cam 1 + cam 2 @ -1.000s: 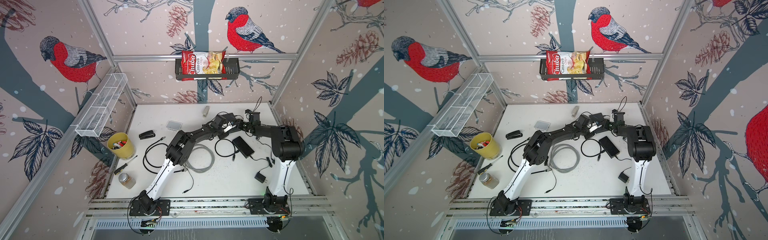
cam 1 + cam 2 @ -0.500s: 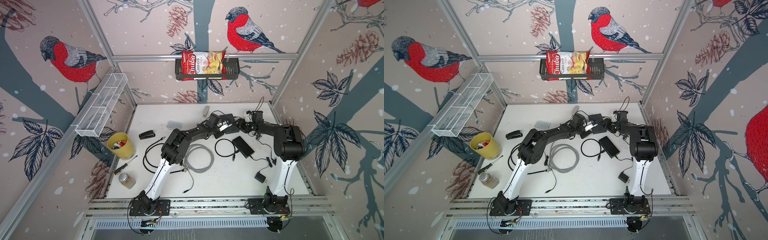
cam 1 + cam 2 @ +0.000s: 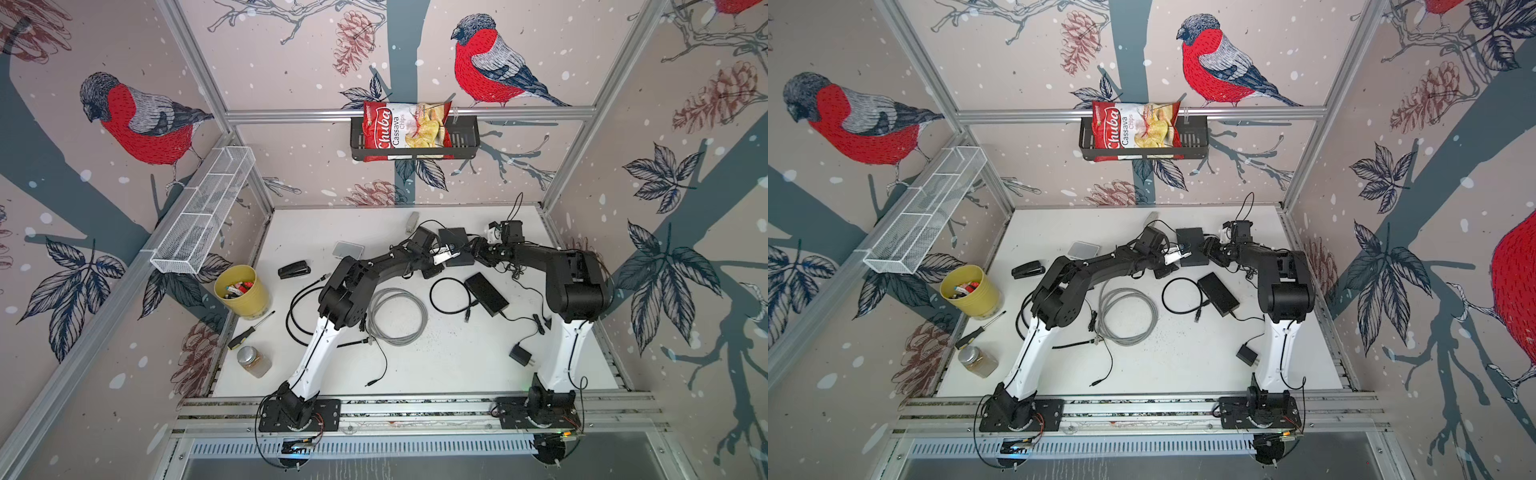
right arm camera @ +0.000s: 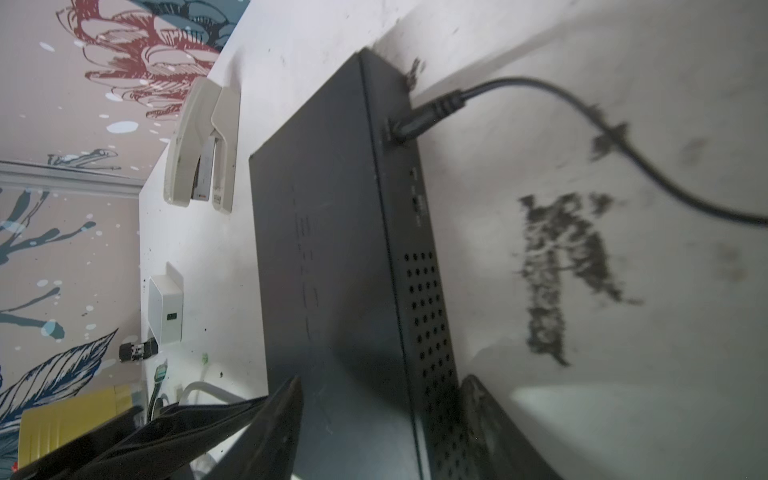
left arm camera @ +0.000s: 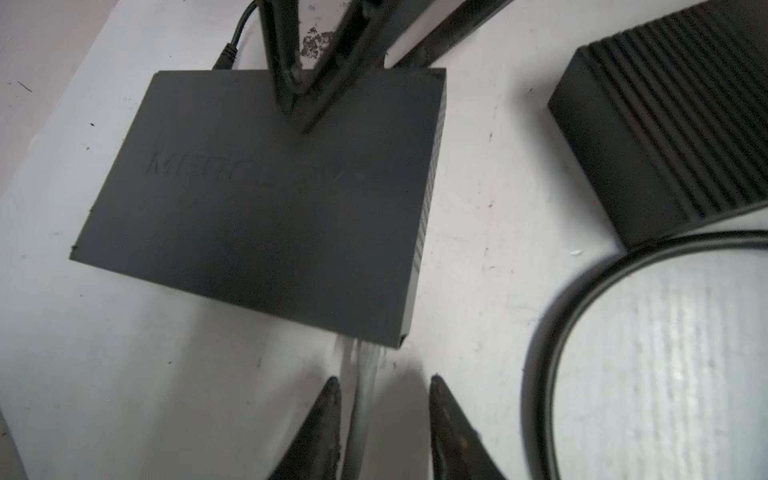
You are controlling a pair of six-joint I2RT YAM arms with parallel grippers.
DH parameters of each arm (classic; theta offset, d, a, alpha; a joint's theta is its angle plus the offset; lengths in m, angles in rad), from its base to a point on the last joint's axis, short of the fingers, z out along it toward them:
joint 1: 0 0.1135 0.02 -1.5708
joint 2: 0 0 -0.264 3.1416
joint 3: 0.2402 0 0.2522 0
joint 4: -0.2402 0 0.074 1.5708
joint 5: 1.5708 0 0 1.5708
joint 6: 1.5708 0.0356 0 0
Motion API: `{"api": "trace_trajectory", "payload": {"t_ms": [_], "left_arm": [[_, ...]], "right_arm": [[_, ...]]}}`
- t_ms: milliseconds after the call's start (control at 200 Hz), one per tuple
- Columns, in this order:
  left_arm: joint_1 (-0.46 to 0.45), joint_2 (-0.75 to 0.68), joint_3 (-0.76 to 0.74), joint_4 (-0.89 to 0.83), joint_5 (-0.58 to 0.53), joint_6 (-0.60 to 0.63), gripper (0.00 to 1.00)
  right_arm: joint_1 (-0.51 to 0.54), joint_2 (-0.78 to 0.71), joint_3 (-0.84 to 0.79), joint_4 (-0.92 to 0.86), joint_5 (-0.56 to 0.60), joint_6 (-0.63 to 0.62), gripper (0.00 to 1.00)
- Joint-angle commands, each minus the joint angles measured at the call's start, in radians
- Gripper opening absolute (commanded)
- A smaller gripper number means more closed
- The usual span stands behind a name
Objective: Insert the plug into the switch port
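Observation:
The plug still shows at the switch's edge and the grey cable slants between my open fingers; my left gripper should pinch close behind the plug [image 5: 365, 372], then push.
The switch [image 5: 266, 199] is a flat black box lying at the back middle of the table in both top views [image 3: 457, 251] [image 3: 1192, 249]. A grey cable [image 5: 361, 399] runs to its near edge, where the plug [image 5: 365, 351] meets the front face. The port itself is hidden. My left gripper [image 5: 382, 378] is open, and the cable lies loose beside one finger. My right gripper [image 4: 382, 378] is open at the switch's far end, with one finger resting on the top face and the other against the perforated side [image 4: 432, 316].
A black power cord [image 4: 428, 112] is plugged into the switch's side. A ribbed black power brick [image 5: 665, 124] and a black cable loop [image 3: 449, 297] lie close by. A grey cable coil [image 3: 397, 316], a white stapler [image 4: 203, 145], a yellow cup [image 3: 242, 291] and a black stapler [image 3: 294, 269] are also on the table.
My left gripper's jaws have opened off the cable. My left gripper has shifted a little to the left, and the switch has turned slightly.

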Motion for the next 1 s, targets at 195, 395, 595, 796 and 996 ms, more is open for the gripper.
{"api": "trace_trajectory", "payload": {"t_ms": [195, 395, 595, 796, 996], "left_arm": [[0.001, 0.030, 0.072, -0.063, 0.017, 0.019, 0.29], [0.018, -0.016, 0.046, -0.121, 0.023, 0.070, 0.46], [0.034, -0.016, 0.054, -0.181, 0.033, 0.126, 0.40], [0.034, 0.036, 0.131, -0.233, 0.056, 0.127, 0.30], [0.034, 0.074, 0.200, -0.269, 0.065, 0.113, 0.15]], "right_arm": [[0.015, 0.029, 0.001, -0.228, 0.052, -0.034, 0.62], [0.013, 0.037, 0.016, -0.240, 0.073, -0.035, 0.62], [0.015, 0.039, 0.014, -0.239, 0.076, -0.037, 0.62], [0.016, 0.037, 0.013, -0.241, 0.072, -0.040, 0.62], [0.023, 0.035, 0.010, -0.243, 0.070, -0.043, 0.62]]}}
